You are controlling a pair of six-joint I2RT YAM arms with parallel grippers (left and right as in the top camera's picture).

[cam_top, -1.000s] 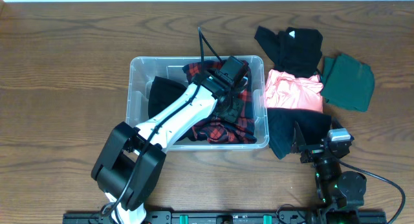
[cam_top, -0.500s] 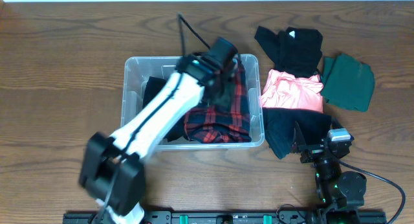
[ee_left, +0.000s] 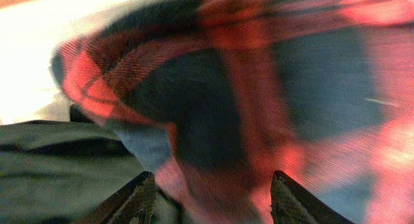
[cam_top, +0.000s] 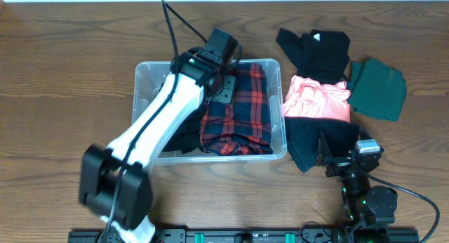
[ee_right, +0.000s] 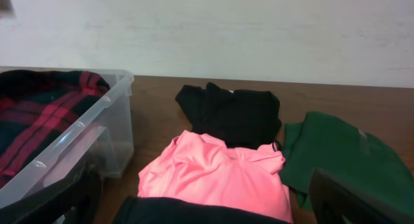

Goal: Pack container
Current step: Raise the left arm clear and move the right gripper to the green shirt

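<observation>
The robot's right gripper needs to next move to the dark green garment (cam_top: 379, 90) (ee_right: 349, 162) beside the pink garment and grab it there.
The clear container (cam_top: 139, 95) stands at the table's middle. It holds a red-and-navy plaid shirt (cam_top: 242, 106) on its right side and a dark garment (cam_top: 184, 134) on its left. My left gripper (cam_top: 224, 87) hovers over the plaid shirt near the container's far wall, open and empty. In the left wrist view the two fingers (ee_left: 213, 185) are spread above the blurred plaid cloth (ee_left: 259, 88). My right gripper (cam_top: 351, 159) rests at the front right, open and empty, and faces the clothes pile (ee_right: 207, 204). The container's label is hidden.
Right of the container lie a pink garment (cam_top: 317, 99), a black garment (cam_top: 319, 50) behind it, a dark green garment (cam_top: 379, 88) at the far right, and another black garment (cam_top: 316, 141) in front. The left arm's cable arcs over the container's far edge.
My left gripper has risen and moved back-left off the plaid shirt, which now lies flat in the container. The container slid slightly left. The right arm has not moved.
</observation>
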